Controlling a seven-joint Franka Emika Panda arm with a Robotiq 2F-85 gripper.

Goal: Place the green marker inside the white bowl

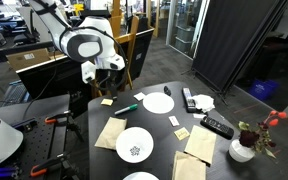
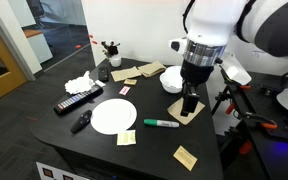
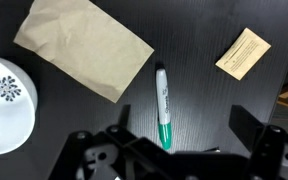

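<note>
Next, my gripper will go down to the green marker's cap [image 1: 133, 107] [image 3: 165, 132] and close there, close to where the cap meets the white body.
The green marker [image 3: 163, 105] has a white barrel and a green cap and lies flat on the black table; it shows in both exterior views [image 1: 127, 107] [image 2: 162, 123]. The white bowl [image 3: 6, 118], with a dark mark at its centre, sits at the left edge of the wrist view, and also in an exterior view [image 1: 134, 146]. In an exterior view [image 2: 172, 82] it is partly hidden behind the arm. My gripper [image 3: 174, 142] [image 2: 189, 103] is open and empty and hovers well above the table near the marker, with its fingers not yet around it.
A plain white plate [image 1: 158, 102] [image 2: 113, 116] lies beside the marker. Tan napkins [image 3: 84, 45] [image 1: 111, 132] [image 1: 199, 145] and yellow notes [image 3: 242, 53] [image 2: 186, 155] lie around. Remotes [image 1: 216, 127] [image 2: 77, 101] and a flower vase [image 1: 244, 148] stand further off.
</note>
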